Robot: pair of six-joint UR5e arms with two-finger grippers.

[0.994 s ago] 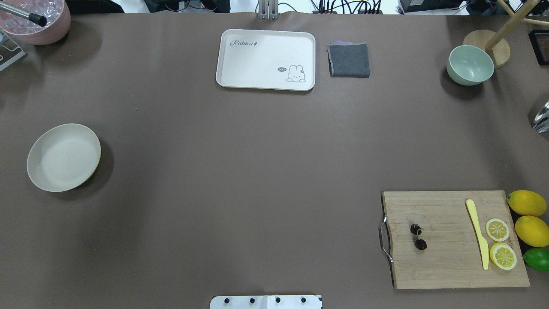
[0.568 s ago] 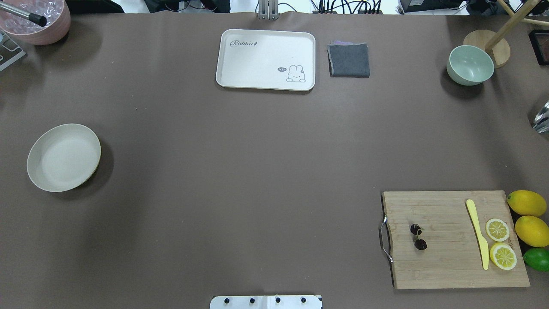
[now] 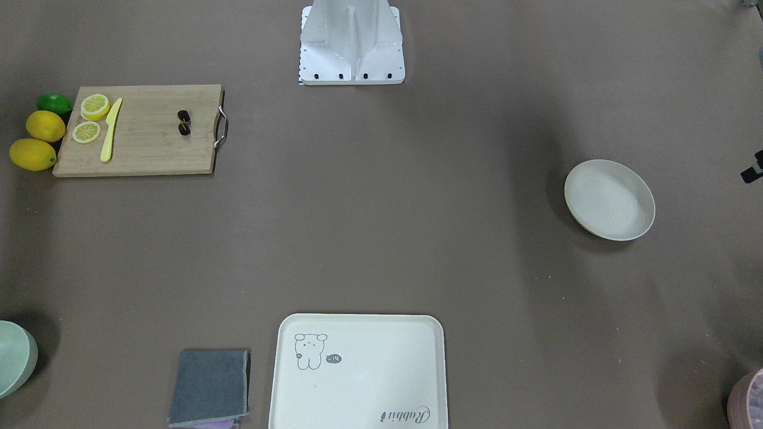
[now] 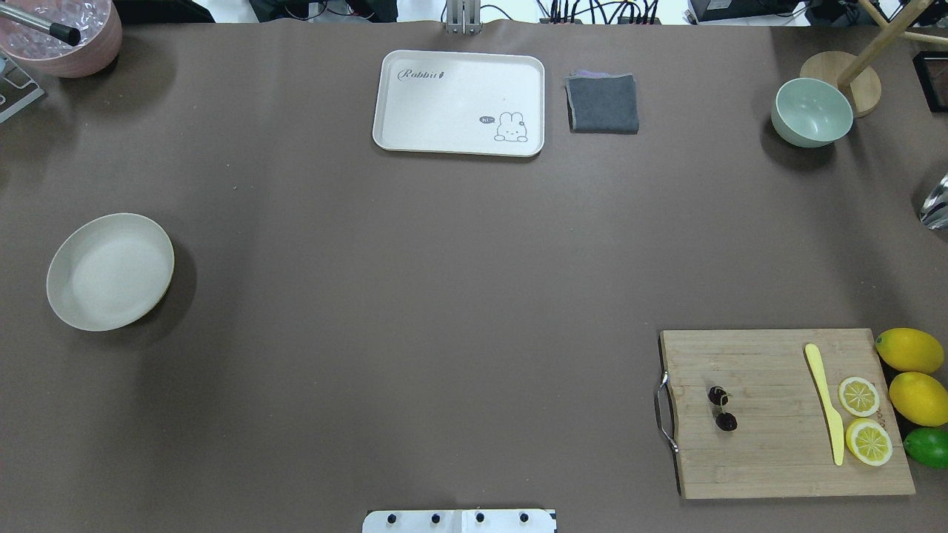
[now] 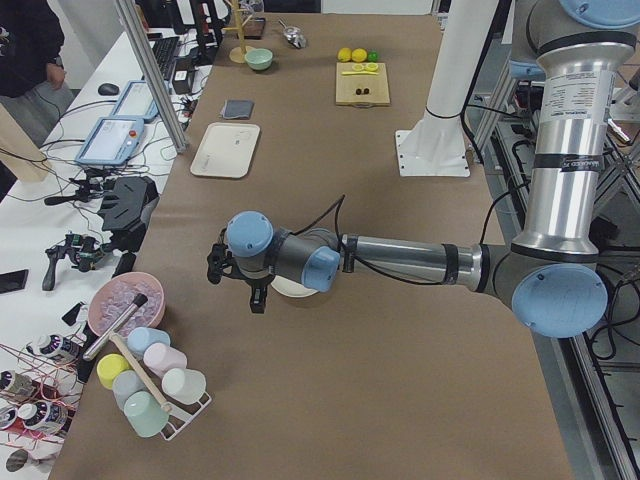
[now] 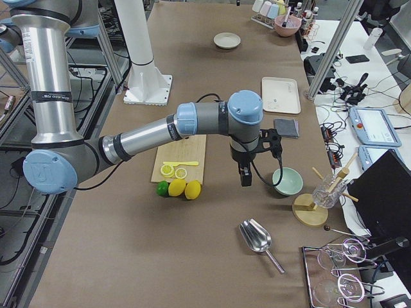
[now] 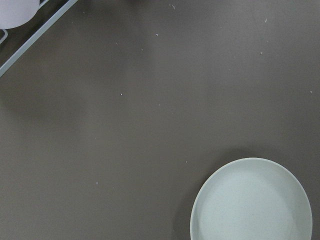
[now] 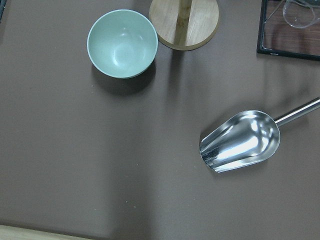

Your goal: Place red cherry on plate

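I need to next use my left gripper to grab the rim of the off-white plate (image 3: 654, 207) (image 7: 191, 226) on the plate's side that is farthest from the wooden cutting board.
The red cherry (image 4: 722, 409), a dark pair on a short stem, lies on the left part of the wooden cutting board (image 4: 770, 459), also seen as the cherry (image 3: 184, 122). The off-white plate (image 4: 111, 272) sits empty near the table's left edge; the plate (image 7: 252, 200) fills the lower right of the left wrist view. My left gripper (image 5: 256, 298) hangs just beyond the plate toward the table's left end. My right gripper (image 6: 244, 176) hovers past the board, near the green bowl. Both show in the side views, and both are open.
Lemon slices (image 4: 859, 396), a yellow knife (image 4: 826, 403), whole lemons (image 4: 909, 350) and a lime (image 4: 927, 447) crowd the board's right side. A rabbit tray (image 4: 459, 102), grey cloth (image 4: 602, 104), green bowl (image 4: 812, 112), metal scoop (image 8: 240, 141) and pink bowl (image 4: 63, 37) lie around the edges.
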